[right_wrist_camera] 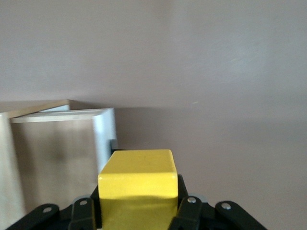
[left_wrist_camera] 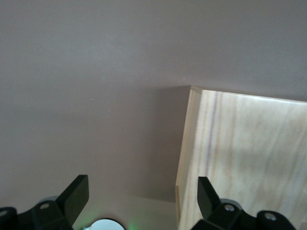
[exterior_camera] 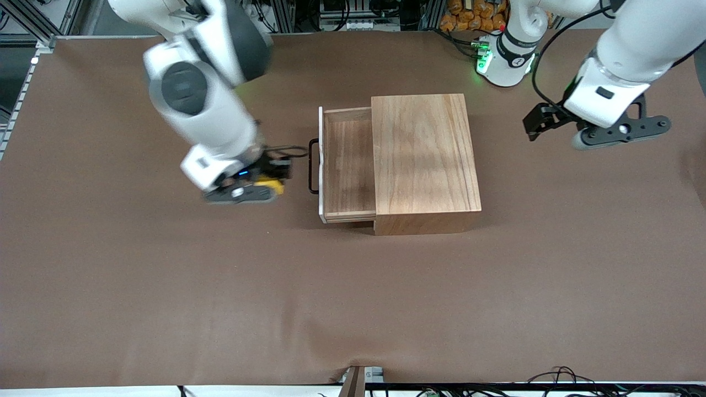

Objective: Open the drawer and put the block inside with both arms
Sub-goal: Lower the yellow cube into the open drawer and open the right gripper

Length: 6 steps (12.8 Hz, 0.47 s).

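Note:
Next, I let go of the yellow block with my right gripper on the bare tray (exterior_camera: pixel 352 178) between the white front and the light-wood box. The block is now in the air beside the handle.
The drawer (exterior_camera: pixel 347 165) stands pulled out of the light-wood box (exterior_camera: pixel 422 160) toward the right arm's end, its tray bare, its black handle (exterior_camera: pixel 313 166) on the white front. My right gripper (exterior_camera: pixel 273 179) is shut on the yellow block (exterior_camera: pixel 273 185) and holds it in the air over the table beside the handle. In the right wrist view the block (right_wrist_camera: pixel 136 191) sits between the fingers with the drawer (right_wrist_camera: pixel 57 153) close by. My left gripper (exterior_camera: pixel 543 124) is open and empty over the table at the left arm's end, beside the box (left_wrist_camera: pixel 244 153).
The brown table mat (exterior_camera: pixel 353 298) stretches wide toward the front camera. The left arm's green-lit base (exterior_camera: pixel 504 58) stands at the table's back edge. Cables and aluminium framing lie along the table's edges.

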Available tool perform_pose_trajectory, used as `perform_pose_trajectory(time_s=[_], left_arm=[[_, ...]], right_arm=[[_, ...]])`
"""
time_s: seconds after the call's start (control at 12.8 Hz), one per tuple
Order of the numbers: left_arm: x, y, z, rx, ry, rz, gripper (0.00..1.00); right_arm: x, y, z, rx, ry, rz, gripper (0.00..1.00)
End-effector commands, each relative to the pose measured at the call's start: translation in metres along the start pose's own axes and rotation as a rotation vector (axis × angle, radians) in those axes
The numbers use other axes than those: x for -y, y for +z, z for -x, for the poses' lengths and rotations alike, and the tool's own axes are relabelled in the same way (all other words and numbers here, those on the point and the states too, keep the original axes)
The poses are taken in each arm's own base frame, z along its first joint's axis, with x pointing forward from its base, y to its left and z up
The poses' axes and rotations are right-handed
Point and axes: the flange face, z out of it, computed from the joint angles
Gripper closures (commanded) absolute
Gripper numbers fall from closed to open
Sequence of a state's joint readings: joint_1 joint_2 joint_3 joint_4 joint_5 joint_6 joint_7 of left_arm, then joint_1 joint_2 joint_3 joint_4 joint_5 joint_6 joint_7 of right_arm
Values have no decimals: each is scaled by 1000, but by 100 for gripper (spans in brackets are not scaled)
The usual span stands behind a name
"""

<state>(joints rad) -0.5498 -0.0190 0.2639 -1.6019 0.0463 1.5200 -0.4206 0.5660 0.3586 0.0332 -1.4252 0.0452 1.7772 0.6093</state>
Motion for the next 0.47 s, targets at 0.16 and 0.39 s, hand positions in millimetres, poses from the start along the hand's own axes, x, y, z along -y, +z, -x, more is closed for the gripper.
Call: perform_pose_trajectory(time_s=[0.16, 0.39], left_arm=[[75, -7, -13, -19, 79, 9, 0], [100, -17, -21, -38, 147, 19, 0]], right_arm=[[70, 68, 26, -34, 21, 13, 95], [108, 120, 52, -58, 50, -10, 95]])
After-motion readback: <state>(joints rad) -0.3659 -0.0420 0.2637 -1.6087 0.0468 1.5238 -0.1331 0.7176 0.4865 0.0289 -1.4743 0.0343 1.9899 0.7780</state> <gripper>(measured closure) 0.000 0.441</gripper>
